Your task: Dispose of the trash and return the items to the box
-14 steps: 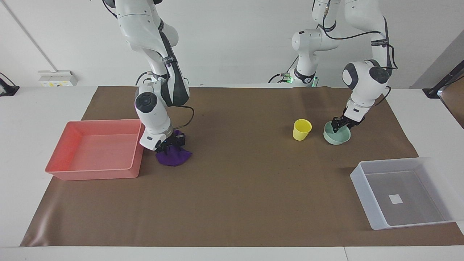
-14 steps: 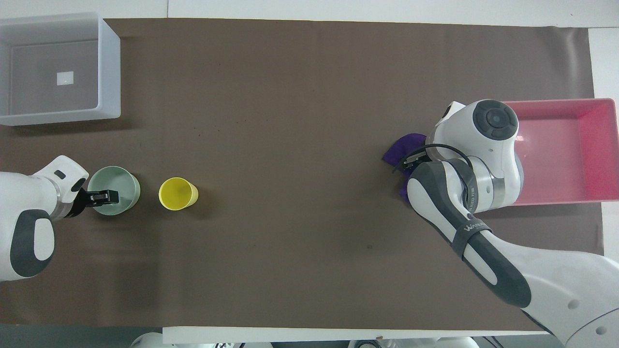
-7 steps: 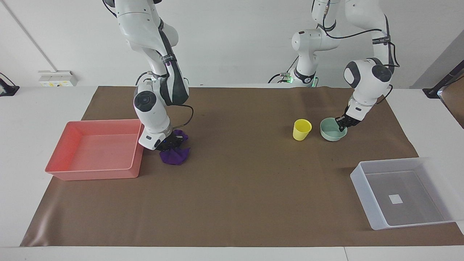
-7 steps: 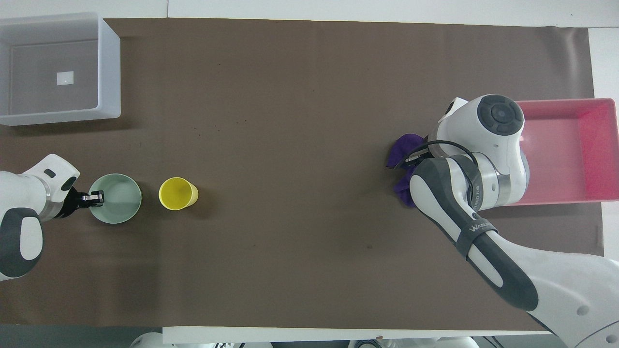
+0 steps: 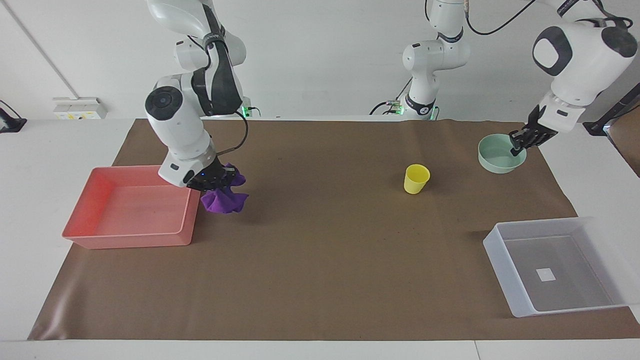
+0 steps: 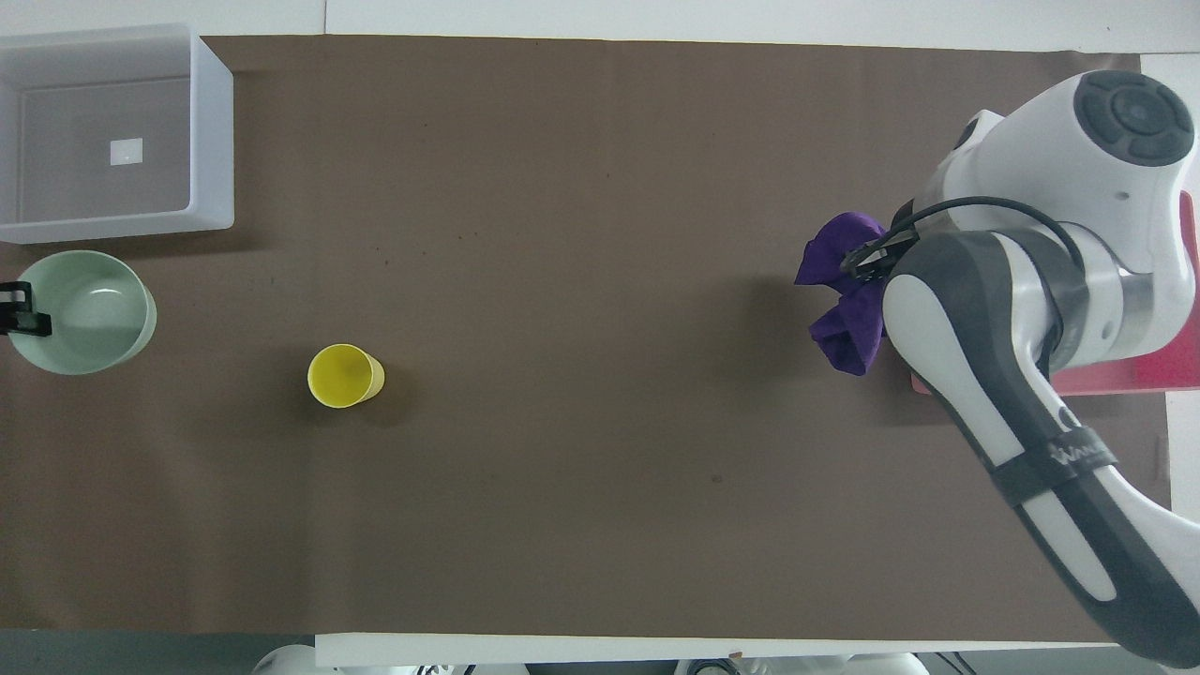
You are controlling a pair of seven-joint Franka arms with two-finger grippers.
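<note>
Next, I release the purple cloth wad with my right gripper inside the pink tray [image 6: 991,336], near the tray's side facing the yellow cup. The wad now hangs a little above the mat.
My right gripper [image 5: 212,184] is shut on the purple cloth wad [image 5: 225,200], which hangs from it a little above the mat, beside the pink tray's edge; the wad also shows in the overhead view [image 6: 844,319]. My left gripper [image 5: 517,145] is shut on the rim of the mint-green bowl [image 5: 497,157] and holds it up over the mat at the left arm's end; the bowl also shows in the overhead view [image 6: 84,314]. The yellow cup [image 5: 416,178] stands upright on the mat. The translucent box [image 5: 500,255] is empty except for its white label.
The pink tray [image 5: 125,235] lies at the right arm's end of the mat and is empty. A brown mat [image 5: 320,275] covers the table. In the overhead view my right arm covers part of the tray [image 6: 1125,375].
My right gripper has lifted the purple wad off the mat and moved toward the tray. My left gripper has lifted the bowl away from the cup, toward the left arm's end.
</note>
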